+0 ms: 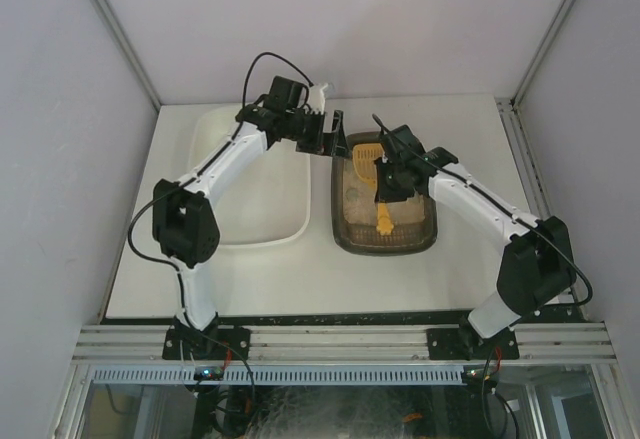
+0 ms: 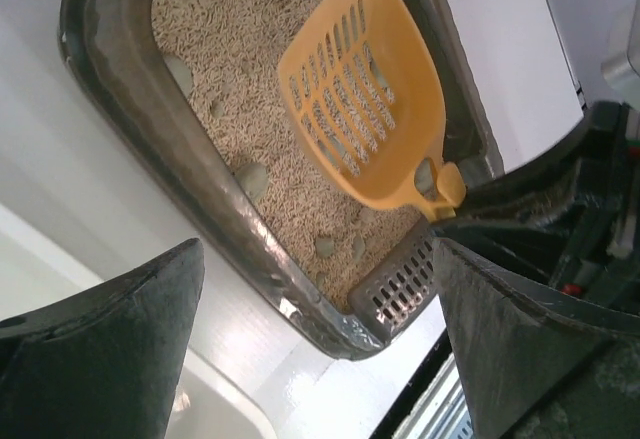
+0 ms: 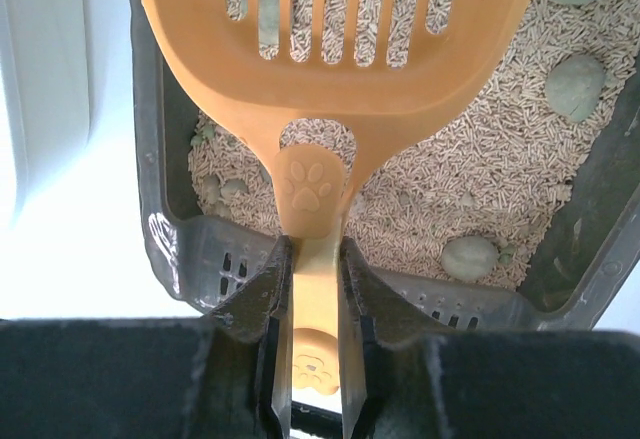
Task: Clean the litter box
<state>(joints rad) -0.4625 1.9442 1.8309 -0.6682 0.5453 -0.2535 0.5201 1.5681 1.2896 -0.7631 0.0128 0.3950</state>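
The head of the scoop is lying flat over the litter, so I will steady it with my left gripper while my right gripper takes the scoop's handle (image 1: 384,221) from another side.
The dark grey-brown litter box (image 1: 386,248) holds beige litter with grey-green clumps (image 3: 575,86). It lies right of centre on the table. My right gripper (image 1: 386,181) is above the box, shut on the handle of an orange slotted scoop (image 1: 365,152). In the right wrist view the fingers (image 3: 262,289) clamp the paw-print handle and the scoop head (image 3: 330,79) hangs over the litter. My left gripper (image 1: 328,137) is open and empty by the box's far left corner. Its view shows the box wall (image 2: 150,109), the scoop (image 2: 360,99) and a clump (image 2: 252,179).
A larger white plastic tub (image 1: 255,235) stands to the left of the litter box, close alongside it, and shows in the right wrist view (image 3: 40,79). White walls enclose the table on three sides. An aluminium rail (image 1: 340,341) runs along the near edge.
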